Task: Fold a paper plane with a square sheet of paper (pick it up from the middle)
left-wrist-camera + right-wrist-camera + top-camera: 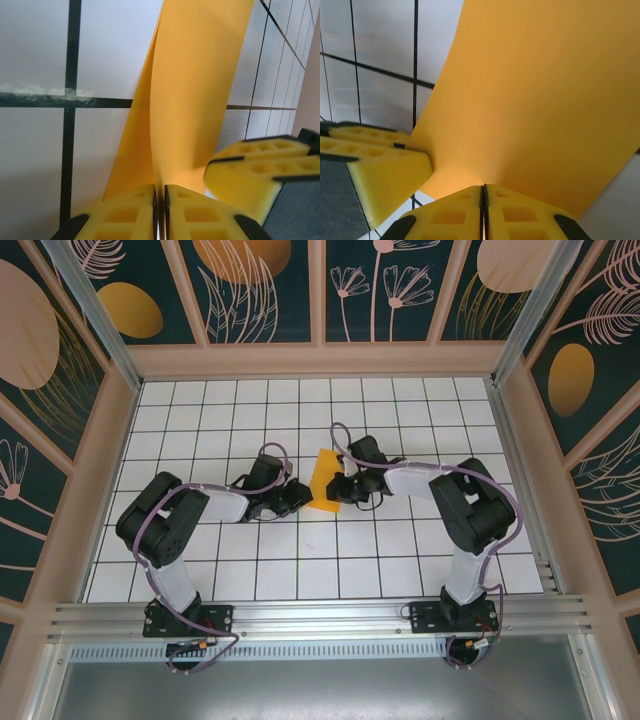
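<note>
My right gripper is pinching the sheet well inside its outer edge, beside my left gripper. It should open and pinch closer to the sheet's outer edge (592, 195).
The orange-yellow sheet of paper (325, 478) is a small creased shape held off the white tiled floor at mid-table, between both grippers. My left gripper (299, 495) pinches its left edge. In the left wrist view the yellow fingers (135, 210) are shut on the paper (200, 90), which rises as two layers joined along a crease. My right gripper (345, 486) grips the right side. Its jaws are likewise shut on the sheet (540, 100) in the right wrist view, at the gripper's tip (483, 188). Each wrist view shows the other gripper's yellow finger close by.
The white gridded floor (300, 560) spreads around both arms. Dark leaf-patterned panels with painted orange ovals (130, 310) wall in the back and sides. An aluminium rail (320, 620) runs along the near edge by the arm bases.
</note>
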